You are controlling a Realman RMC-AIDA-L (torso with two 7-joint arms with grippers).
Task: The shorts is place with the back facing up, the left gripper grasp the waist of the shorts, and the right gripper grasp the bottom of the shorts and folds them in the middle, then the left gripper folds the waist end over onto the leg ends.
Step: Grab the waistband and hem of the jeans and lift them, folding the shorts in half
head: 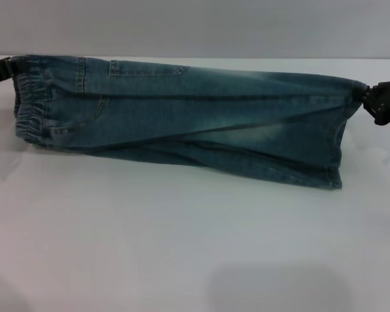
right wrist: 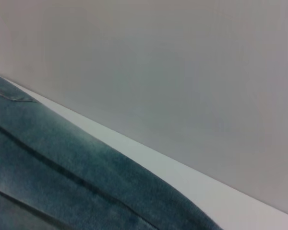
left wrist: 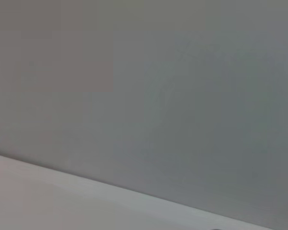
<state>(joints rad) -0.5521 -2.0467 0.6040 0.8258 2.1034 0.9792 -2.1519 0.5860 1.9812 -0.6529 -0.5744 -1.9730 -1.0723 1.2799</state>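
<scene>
The waist of the trousers is in my left gripper only by its upper corner, so my left gripper needs to put that corner down and take the waist's lower part (head: pixel 31 125) before it folds the waist.
The blue denim trousers (head: pixel 182 117) are stretched sideways across the far part of the white table (head: pixel 182 247). The elastic waist (head: pixel 26 110) is at the left and the leg hems (head: pixel 335 156) at the right. At the left edge, my left gripper (head: pixel 1 68) holds the waist's upper corner; only a black bit of it shows. My right gripper (head: pixel 372 102) pinches the upper corner of the leg end. The cloth is taut along its top edge and sags below. The right wrist view shows the denim (right wrist: pixel 62 177) close up. Only wall and table edge appear in the left wrist view.
A plain grey wall (head: pixel 195 26) rises behind the table's far edge. White tabletop lies in front of the trousers, with a soft shadow (head: pixel 279 289) near the front right.
</scene>
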